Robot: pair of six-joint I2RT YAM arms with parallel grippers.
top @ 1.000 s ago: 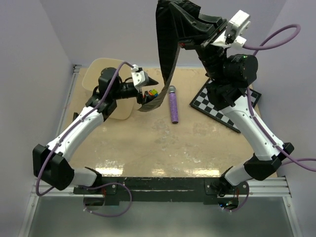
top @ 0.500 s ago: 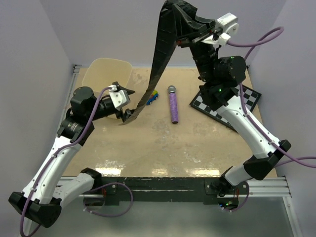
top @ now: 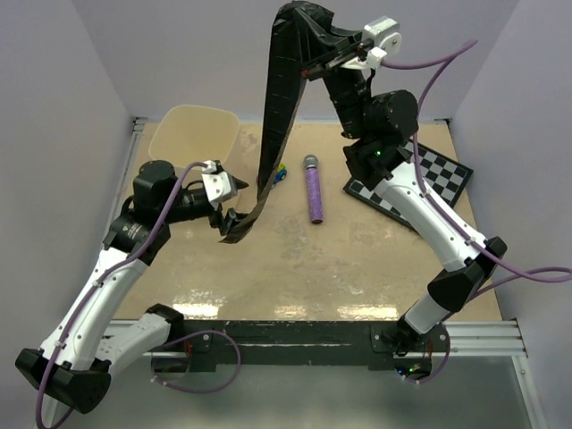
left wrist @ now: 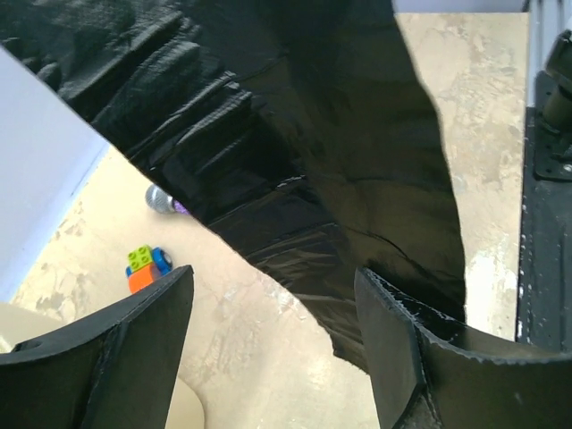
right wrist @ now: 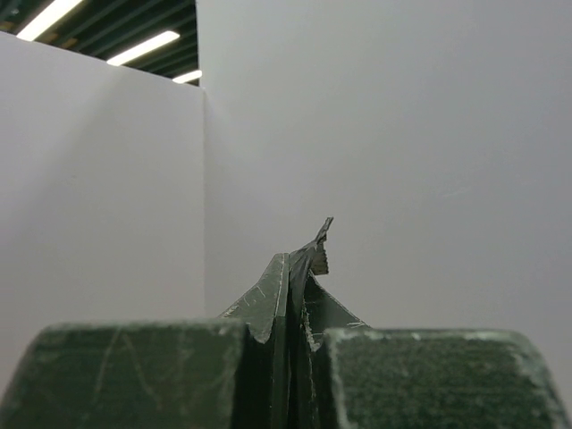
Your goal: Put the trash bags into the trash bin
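The trash bag has a loose bottom end. Next, my left gripper closes a little above that end, on the lower half of the trash bag (top: 265,183) (left wrist: 299,246).
The trash bag (top: 279,98) is a dark glossy film hanging in a long strip from high up, its lower end in the air above the table. My right gripper (top: 332,59) is raised high at the back and shut on its top edge, and the film shows pinched between the pads in the right wrist view (right wrist: 295,295). My left gripper (top: 232,202) is open beside the bag's lower end, just right of the cream trash bin (top: 192,134). In the left wrist view the bag (left wrist: 295,134) hangs ahead of the open gripper (left wrist: 275,349), against the right finger (left wrist: 407,357).
A purple glittery cylinder (top: 314,189) lies mid-table. A small coloured toy car (top: 280,174) sits behind the bag and also shows in the left wrist view (left wrist: 146,266). A chequered board (top: 433,174) lies at the right, under the right arm.
My right gripper has carried the bag's top to the left. My left gripper has drawn back towards the bin and now sits nearer the front, by the bag's bottom end.
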